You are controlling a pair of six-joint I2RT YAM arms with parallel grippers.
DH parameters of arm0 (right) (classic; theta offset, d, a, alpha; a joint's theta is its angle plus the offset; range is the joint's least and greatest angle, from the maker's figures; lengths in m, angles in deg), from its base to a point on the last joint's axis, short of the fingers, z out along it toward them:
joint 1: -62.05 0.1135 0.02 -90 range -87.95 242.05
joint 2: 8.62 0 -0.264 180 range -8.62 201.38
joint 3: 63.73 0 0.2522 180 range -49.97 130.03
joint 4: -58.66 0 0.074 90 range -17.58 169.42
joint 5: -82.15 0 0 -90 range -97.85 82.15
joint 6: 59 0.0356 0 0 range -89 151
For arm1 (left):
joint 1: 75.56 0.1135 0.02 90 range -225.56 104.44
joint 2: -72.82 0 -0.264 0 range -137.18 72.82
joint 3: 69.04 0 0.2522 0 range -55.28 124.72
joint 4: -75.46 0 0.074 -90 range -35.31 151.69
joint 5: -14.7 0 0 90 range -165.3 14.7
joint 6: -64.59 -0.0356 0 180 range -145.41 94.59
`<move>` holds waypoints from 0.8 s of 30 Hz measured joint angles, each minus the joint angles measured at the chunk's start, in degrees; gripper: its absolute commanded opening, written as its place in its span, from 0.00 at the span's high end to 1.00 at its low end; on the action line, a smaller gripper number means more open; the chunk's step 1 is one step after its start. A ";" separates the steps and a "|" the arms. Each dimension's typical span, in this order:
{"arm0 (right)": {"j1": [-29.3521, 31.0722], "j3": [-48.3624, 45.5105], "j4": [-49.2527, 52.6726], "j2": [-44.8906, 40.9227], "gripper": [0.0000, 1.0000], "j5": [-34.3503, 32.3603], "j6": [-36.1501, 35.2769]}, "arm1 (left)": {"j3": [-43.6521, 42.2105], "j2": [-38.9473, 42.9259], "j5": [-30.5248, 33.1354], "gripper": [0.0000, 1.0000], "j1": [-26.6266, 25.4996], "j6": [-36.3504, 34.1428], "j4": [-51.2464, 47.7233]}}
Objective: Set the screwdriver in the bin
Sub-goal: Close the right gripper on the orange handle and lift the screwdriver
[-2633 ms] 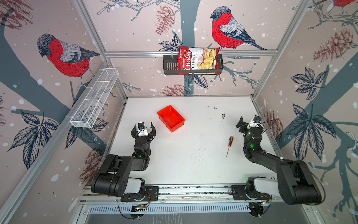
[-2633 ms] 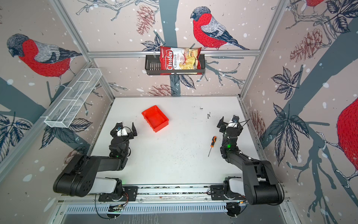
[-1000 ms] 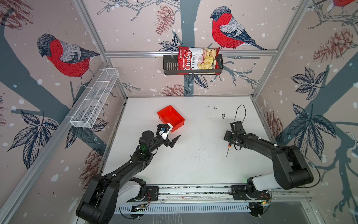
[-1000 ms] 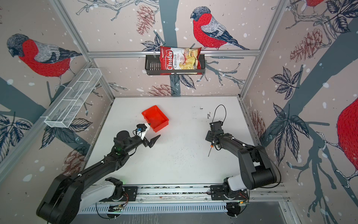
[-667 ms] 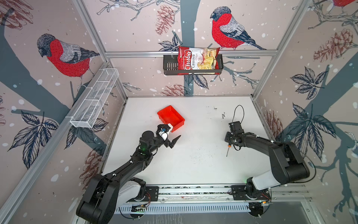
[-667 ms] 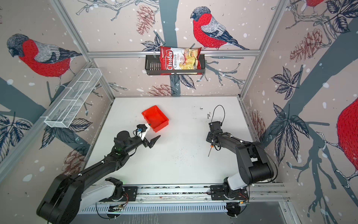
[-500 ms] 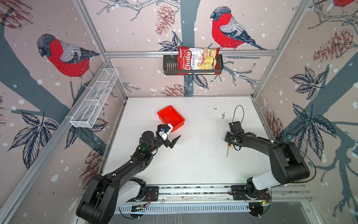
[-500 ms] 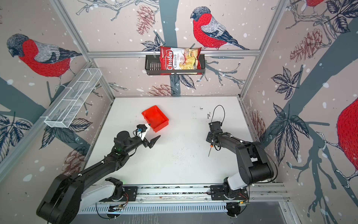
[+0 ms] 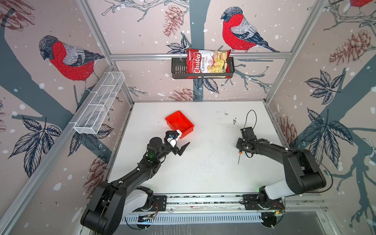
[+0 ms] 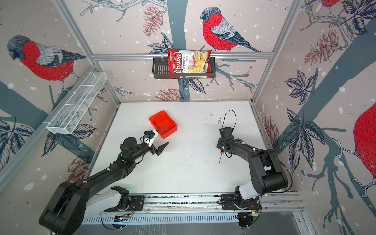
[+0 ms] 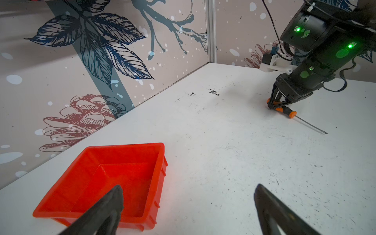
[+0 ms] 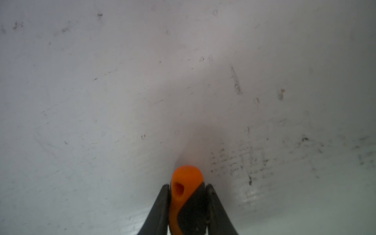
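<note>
Next, I close my left gripper on the orange front end (image 11: 292, 114) of the screwdriver's handle, next to the thin metal rod, while my right gripper holds it.
The screwdriver (image 9: 240, 152) lies on the white table at the right, its orange-and-black handle (image 11: 285, 110) pointing away and its thin shaft (image 10: 220, 160) pointing toward the front. My right gripper (image 9: 241, 149) points down onto the handle and is shut on it. In the right wrist view the handle end (image 12: 186, 179) sits pinched between both fingers. The red bin (image 9: 179, 122) stands empty left of the middle. My left gripper (image 9: 181, 142) hovers open just in front of the bin (image 11: 122, 175), one finger (image 11: 117, 195) over its near corner.
A black slotted basket (image 9: 179, 69) holding a chips bag (image 9: 207, 62) hangs on the back wall. A white wire mesh basket (image 9: 99, 103) is fixed to the left wall. Printed walls close in the table on three sides; the arms' rail (image 9: 203, 200) runs along the front.
My right gripper's fingers have closed onto the screwdriver handle. The left arm has held still by the bin. Earlier both arms reached out from their folded rest poses.
</note>
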 measured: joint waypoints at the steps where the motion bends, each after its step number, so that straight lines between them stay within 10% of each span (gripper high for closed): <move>1: 0.00 0.17 0.00 -0.44 0.80 -0.02 0.00 | 0.31 -0.13 0.02 0.01 -0.02 0.22 0.00; 24: 4.94 9.62 -12.83 -10.78 0.92 8.70 -9.53 | 14.01 -8.31 18.12 0.01 -4.94 32.09 -4.00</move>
